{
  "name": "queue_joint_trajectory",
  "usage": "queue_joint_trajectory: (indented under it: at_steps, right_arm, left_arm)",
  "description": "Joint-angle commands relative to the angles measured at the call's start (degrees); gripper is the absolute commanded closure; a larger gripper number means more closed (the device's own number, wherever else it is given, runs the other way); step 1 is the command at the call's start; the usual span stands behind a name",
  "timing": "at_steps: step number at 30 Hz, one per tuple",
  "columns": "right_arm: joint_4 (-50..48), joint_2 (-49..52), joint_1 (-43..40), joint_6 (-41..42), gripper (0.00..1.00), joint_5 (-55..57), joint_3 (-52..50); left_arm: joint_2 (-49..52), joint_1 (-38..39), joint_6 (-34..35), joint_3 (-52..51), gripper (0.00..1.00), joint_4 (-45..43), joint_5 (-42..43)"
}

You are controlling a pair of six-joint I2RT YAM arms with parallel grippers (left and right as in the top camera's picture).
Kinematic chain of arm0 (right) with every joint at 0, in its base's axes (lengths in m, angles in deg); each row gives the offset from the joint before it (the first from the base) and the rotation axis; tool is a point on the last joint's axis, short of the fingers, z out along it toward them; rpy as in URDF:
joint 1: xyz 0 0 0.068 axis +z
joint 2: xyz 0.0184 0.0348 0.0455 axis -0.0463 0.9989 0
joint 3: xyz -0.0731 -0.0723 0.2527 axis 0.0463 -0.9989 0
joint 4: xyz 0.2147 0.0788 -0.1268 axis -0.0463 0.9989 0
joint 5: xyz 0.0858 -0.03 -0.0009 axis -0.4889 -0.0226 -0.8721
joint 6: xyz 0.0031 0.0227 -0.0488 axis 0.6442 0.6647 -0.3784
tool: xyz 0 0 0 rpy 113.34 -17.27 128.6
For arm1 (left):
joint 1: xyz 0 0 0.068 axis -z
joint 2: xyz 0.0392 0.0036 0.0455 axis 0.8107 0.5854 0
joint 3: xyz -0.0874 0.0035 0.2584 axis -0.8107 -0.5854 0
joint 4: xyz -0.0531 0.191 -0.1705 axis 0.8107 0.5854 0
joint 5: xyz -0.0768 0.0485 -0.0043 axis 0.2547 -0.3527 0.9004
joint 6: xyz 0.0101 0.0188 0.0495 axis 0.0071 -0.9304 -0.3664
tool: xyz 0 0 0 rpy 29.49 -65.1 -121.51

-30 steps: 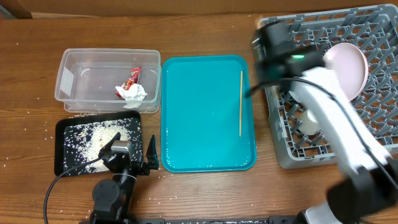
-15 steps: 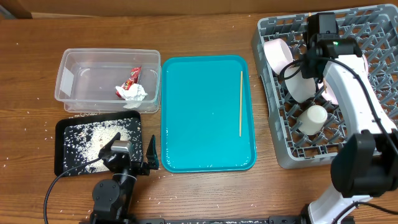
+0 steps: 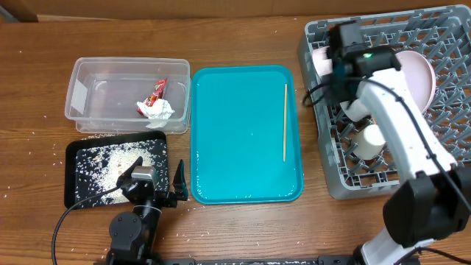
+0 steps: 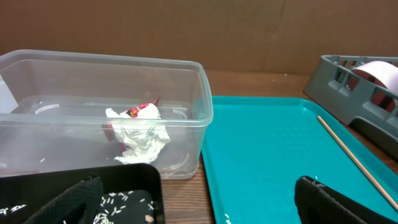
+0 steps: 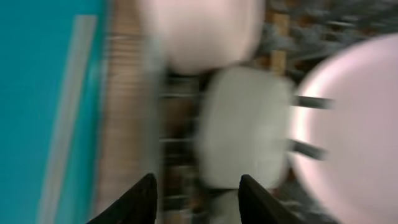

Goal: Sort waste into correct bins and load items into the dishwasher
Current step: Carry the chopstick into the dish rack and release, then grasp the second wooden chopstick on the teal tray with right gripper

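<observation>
The chopstick is on the teal tray. Next, my right gripper goes to the middle of the chopstick (image 3: 285, 127) (image 5: 63, 127) and closes there.
The red-and-white wrapper (image 3: 154, 104) lies in the clear tub (image 3: 79, 72); it also shows in the left wrist view (image 4: 140, 127). Rice grains cover the black tray (image 3: 72, 193). One chopstick (image 3: 285, 121) lies on the teal tray (image 3: 243, 169). The grey rack (image 3: 331, 177) holds the pink plate (image 3: 418, 73), a white bowl (image 3: 320, 60) and a white cup (image 3: 372, 140). My right gripper (image 3: 340, 46) is open and empty above the rack's back left corner; its view is blurred (image 5: 198, 196). My left gripper (image 3: 156, 184) rests open between the black tray and the teal tray. The metal bowl is out of view, and the second chopstick is in the rack.
Loose rice grains are scattered on the wood table (image 3: 29, 158) around the black tray. The teal tray sits between the bins and the rack. In the left wrist view the rack's edge (image 4: 348, 74) shows at the right.
My right arm has swung over the rack, first right, then back toward its back left corner. The left arm, bins and chopstick have not moved.
</observation>
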Motion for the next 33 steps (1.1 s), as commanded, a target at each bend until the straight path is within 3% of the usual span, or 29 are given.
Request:
queue_joint_trajectory:
  at_steps: [1, 7, 12, 20, 23, 26, 28, 33]
  right_arm:
    - [0.61, -2.19, 4.39, 3.41, 0.56, -17.59, 1.31]
    - [-5.75, 0.24, 11.13, 14.93, 0.54, -16.65, -3.30]
    - [-12.04, 4.26, 13.35, 20.79, 0.53, -2.56, -8.87]
    - [-14.25, 12.28, 13.33, 21.22, 0.55, -0.94, -12.66]
    - [-14.71, 14.82, 13.33, 21.22, 0.72, -5.22, -13.40]
    - [-14.51, 16.59, 13.75, 21.33, 0.80, -8.94, -13.40]
    - [-14.47, 16.63, 14.05, 22.77, 0.96, -8.90, -13.38]
    - [-12.17, 13.27, 14.34, 21.66, 0.96, -8.59, -10.29]
  left_arm:
    - [-0.61, -0.57, -0.02, -0.24, 0.00, -0.02, 0.44]
    - [-0.61, -0.57, -0.02, -0.24, 0.00, -0.02, 0.44]
    - [-0.61, -0.57, -0.04, -0.24, 0.00, -0.02, 0.44]
    - [-0.61, -0.57, -0.02, -0.24, 0.00, -0.02, 0.44]
    - [-0.61, -0.57, -0.04, -0.24, 0.00, -0.02, 0.44]
    - [-0.61, -0.57, -0.02, -0.24, 0.00, -0.02, 0.44]
    - [-0.61, -0.57, -0.02, -0.24, 0.00, -0.02, 0.44]
    - [-0.61, -0.57, -0.02, -0.24, 0.00, -0.02, 0.44]
